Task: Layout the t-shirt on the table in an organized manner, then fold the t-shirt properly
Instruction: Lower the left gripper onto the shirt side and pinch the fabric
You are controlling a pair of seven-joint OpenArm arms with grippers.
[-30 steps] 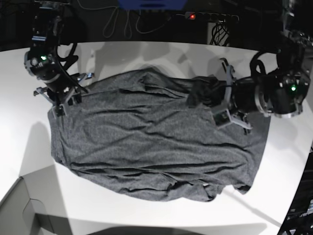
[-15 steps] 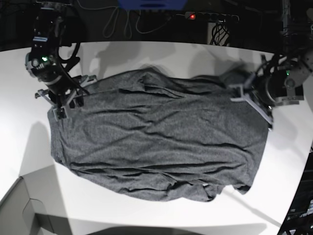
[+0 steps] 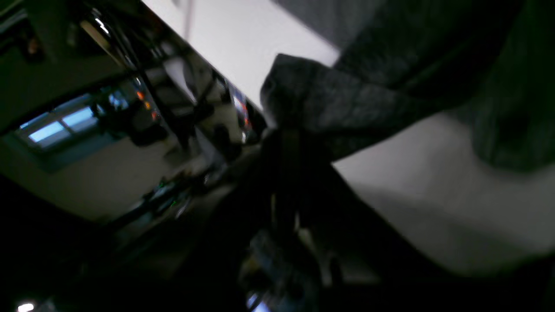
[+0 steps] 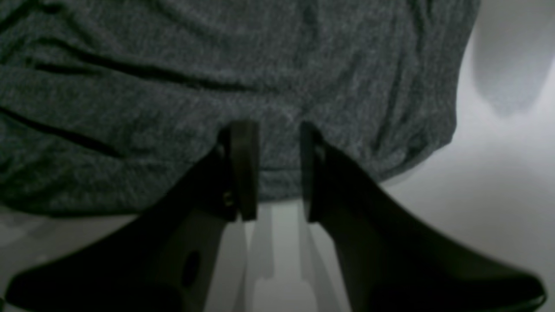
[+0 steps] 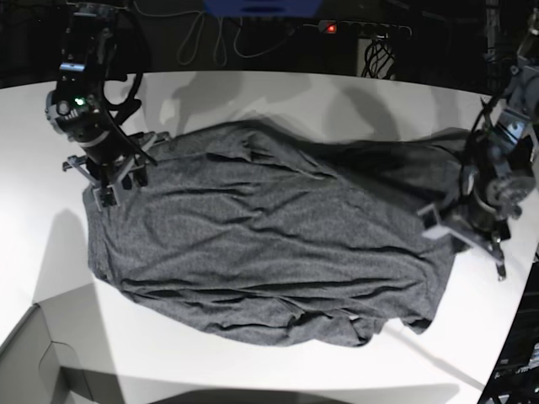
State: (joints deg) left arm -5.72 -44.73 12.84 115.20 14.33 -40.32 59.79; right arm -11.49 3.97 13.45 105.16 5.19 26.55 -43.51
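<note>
The bunched fold along the t-shirt's side edge (image 5: 444, 239), facing the table's curved edge, will be let go by my left gripper. The fold is now held above the table.
The dark grey t-shirt (image 5: 269, 236) lies spread and wrinkled across the white table (image 5: 253, 93). My left gripper (image 5: 461, 231) is at the shirt's right edge in the base view. In the left wrist view this gripper (image 3: 282, 138) is shut on a bunched fold of the t-shirt (image 3: 347, 108) above the table (image 3: 433, 195). My right gripper (image 5: 114, 181) stands at the shirt's upper left corner. In the right wrist view it (image 4: 276, 130) is open, its fingertips over the hem of the t-shirt (image 4: 217, 65), with bare table (image 4: 498, 195) to the right.
A grey box corner (image 5: 34, 362) juts in at the front left. Cables and a power strip with a red light (image 5: 328, 27) run behind the table. The table's curved edge (image 5: 518, 303) passes close to the left arm.
The left arm has swung from the shirt's upper middle out to the right and forward, drawing the cloth's right side outward. The right arm has barely moved.
</note>
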